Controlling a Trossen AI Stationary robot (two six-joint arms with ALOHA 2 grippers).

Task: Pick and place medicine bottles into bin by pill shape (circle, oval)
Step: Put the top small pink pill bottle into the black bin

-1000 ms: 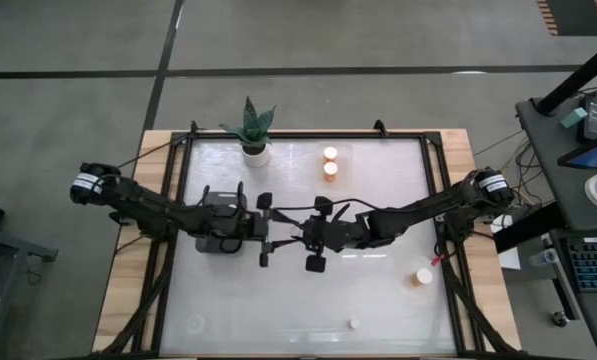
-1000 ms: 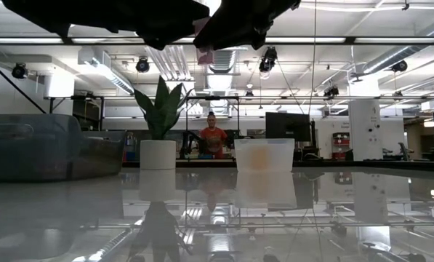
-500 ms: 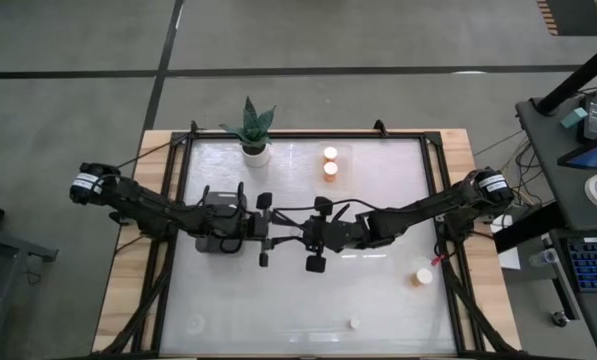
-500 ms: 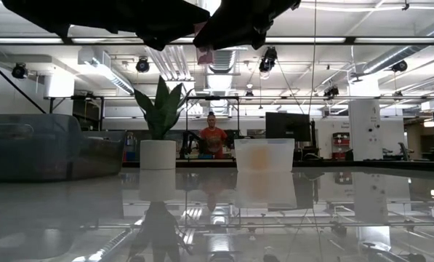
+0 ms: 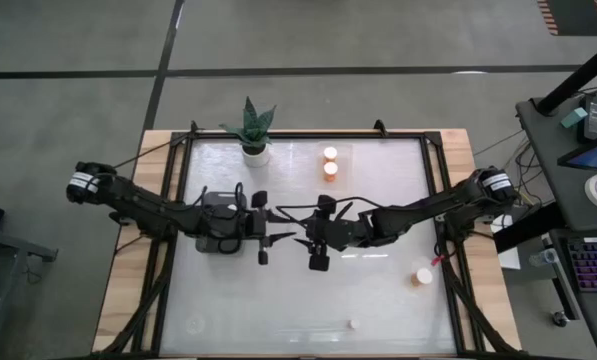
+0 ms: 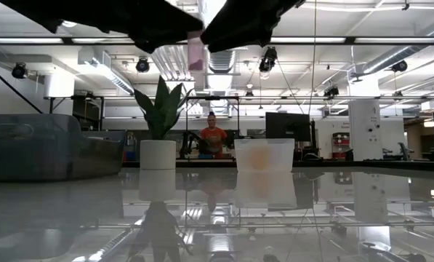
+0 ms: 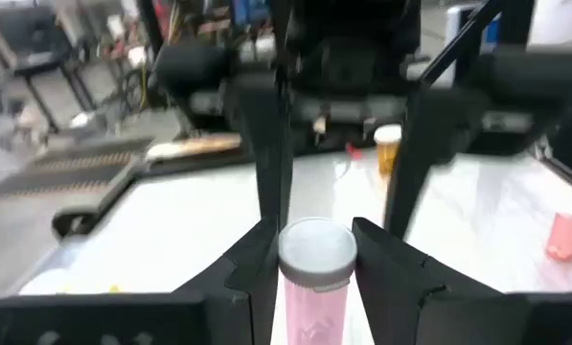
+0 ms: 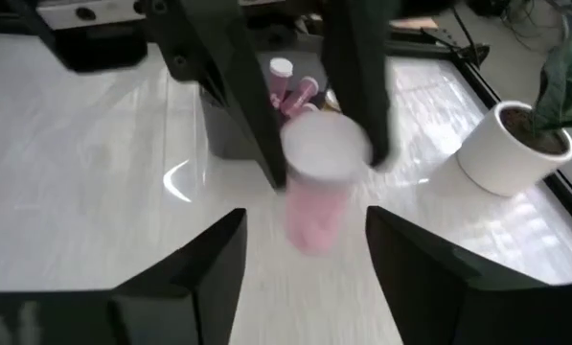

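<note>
Next, my left gripper releases the pinkish-red bottle inside the dark bin (image 5: 232,221), near the side of the bin that faces the middle of the table. The bottle is now high above the table's middle.
A pinkish-red medicine bottle (image 7: 314,287) with a white cap is held upright high above the table's middle, and also shows in the low view (image 6: 195,52) and the right wrist view (image 8: 312,206). My left gripper (image 5: 281,238) is shut on it. My right gripper (image 5: 304,238) faces it from the table's right side, open, its fingers (image 8: 185,278) a little short of the bottle and touching nothing. The dark bin (image 5: 218,225) lies under my left arm. The clear tray (image 6: 264,154) holds orange bottles (image 5: 330,162). My left gripper pinches the bottle's upper end just below the white cap (image 7: 316,251) between its two fingers (image 7: 252,273), near their free ends. The fingers come in about level from the table's left side. The bottle stays upright, cap up, its body hanging below the fingers, lifted clear.
A white pot with a green plant (image 5: 250,135) stands at the far edge. An orange bottle (image 5: 423,277) stands near the table's right edge, with a small pink one (image 7: 565,235) close by. The dark bin holds pink bottles (image 8: 287,81). A small pink bottle with a white cap (image 5: 354,323) stands near the front edge.
The two grippers have drawn a little apart. My left gripper has gone slightly toward the table's left edge with the pink bottle, and my right gripper has gone slightly toward the right. The bottle stays upright and high above the table.
</note>
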